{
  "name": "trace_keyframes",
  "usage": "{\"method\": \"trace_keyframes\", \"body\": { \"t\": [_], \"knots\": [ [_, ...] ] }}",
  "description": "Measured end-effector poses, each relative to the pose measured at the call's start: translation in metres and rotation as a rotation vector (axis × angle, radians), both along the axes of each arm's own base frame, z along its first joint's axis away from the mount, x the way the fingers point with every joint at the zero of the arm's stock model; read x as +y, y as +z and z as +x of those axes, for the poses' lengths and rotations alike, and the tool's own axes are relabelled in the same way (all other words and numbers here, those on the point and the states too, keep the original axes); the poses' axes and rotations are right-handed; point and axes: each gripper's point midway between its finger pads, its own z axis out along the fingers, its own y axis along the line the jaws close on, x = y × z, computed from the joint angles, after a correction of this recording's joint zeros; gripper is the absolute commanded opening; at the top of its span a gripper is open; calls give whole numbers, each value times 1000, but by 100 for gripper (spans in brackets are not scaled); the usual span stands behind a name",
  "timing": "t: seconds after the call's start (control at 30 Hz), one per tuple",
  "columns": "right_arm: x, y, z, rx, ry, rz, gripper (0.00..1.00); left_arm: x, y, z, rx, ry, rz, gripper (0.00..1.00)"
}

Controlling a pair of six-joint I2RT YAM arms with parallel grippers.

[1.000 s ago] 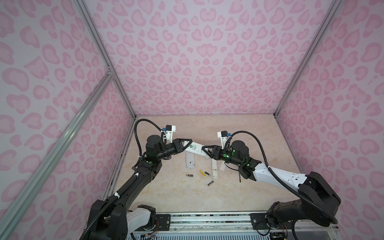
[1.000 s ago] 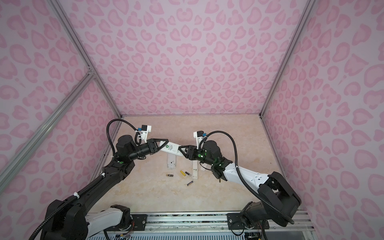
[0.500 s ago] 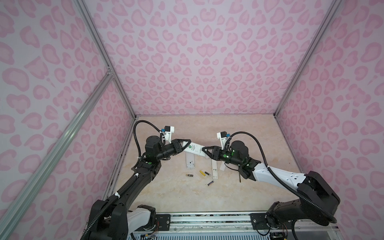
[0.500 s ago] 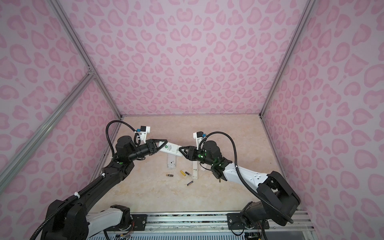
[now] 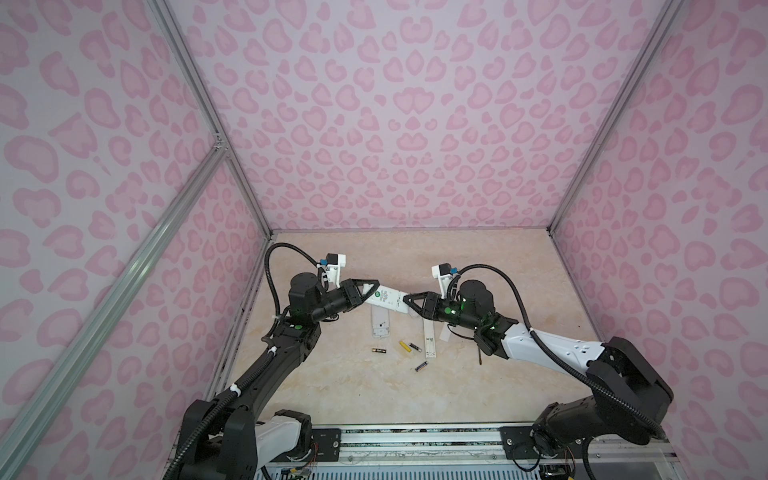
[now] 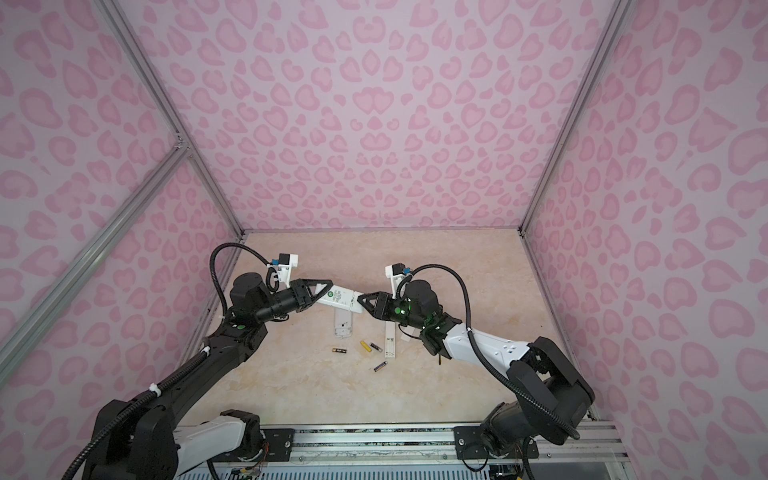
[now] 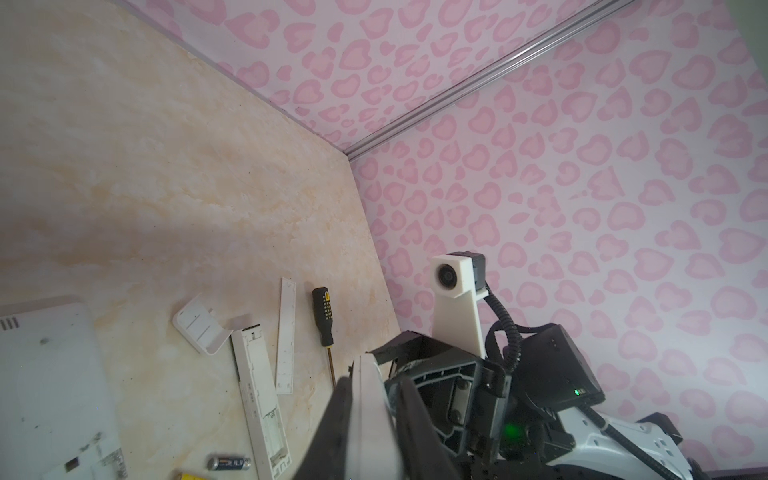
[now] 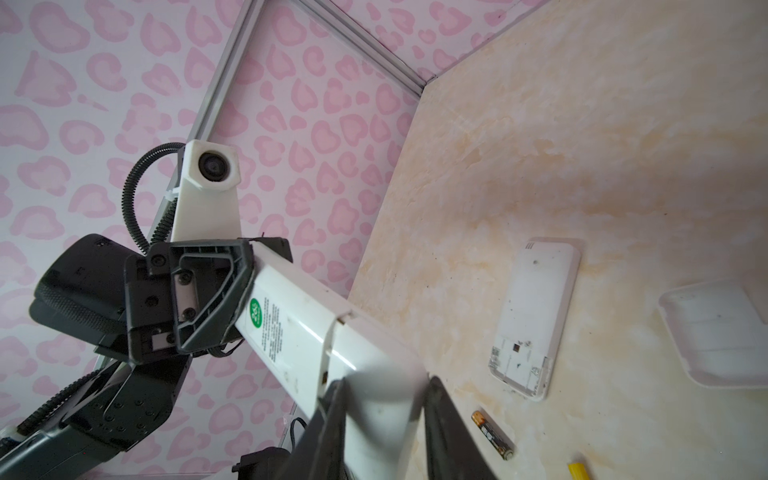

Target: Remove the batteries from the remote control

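Observation:
I can see only a thin gap at the seam of the held remote's cover, so I will open my right gripper, grip the cover's end (image 8: 384, 376) again and pull it off.
A white remote control (image 5: 388, 300) (image 6: 341, 300) with a green sticker hangs above the table between both arms. My left gripper (image 5: 371, 291) (image 7: 374, 388) is shut on its one end. My right gripper (image 5: 409, 302) (image 8: 384, 386) is shut on the other end, a finger pressed to each side. Loose batteries lie on the table below: a black and gold one (image 5: 379, 350) (image 8: 492, 434), a yellow one (image 5: 404, 347), a small black one (image 5: 414, 347) and a purplish-blue one (image 5: 421, 366). Whether any cell sits inside the held remote is hidden.
A wider white remote (image 5: 381, 326) (image 8: 536, 316) lies under the held one. A slim open remote (image 5: 429, 338) (image 7: 259, 399), its strip cover (image 7: 286, 334), a loose battery cover (image 7: 201, 330) and a black-and-yellow screwdriver (image 7: 323, 309) lie under my right arm.
My right gripper's jaws have come together onto the remote's end. Both arms and the remote have hardly shifted; the batteries on the table lie as before.

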Motion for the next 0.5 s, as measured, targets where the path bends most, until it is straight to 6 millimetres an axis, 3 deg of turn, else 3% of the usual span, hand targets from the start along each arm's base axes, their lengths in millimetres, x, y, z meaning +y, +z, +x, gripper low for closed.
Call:
{"method": "trace_keyframes", "body": {
  "t": [0.17,0.3,0.5],
  "knots": [
    [1,-3,0,15,0,7,27,1,-4,-1,2,3,1,4],
    [4,-3,-1,22,6,15,48,1,-3,-1,-2,1,-1,4],
    [10,-12,-5,52,28,10,53,1,-3,-1,-3,0,-1,4]
  ]
}}
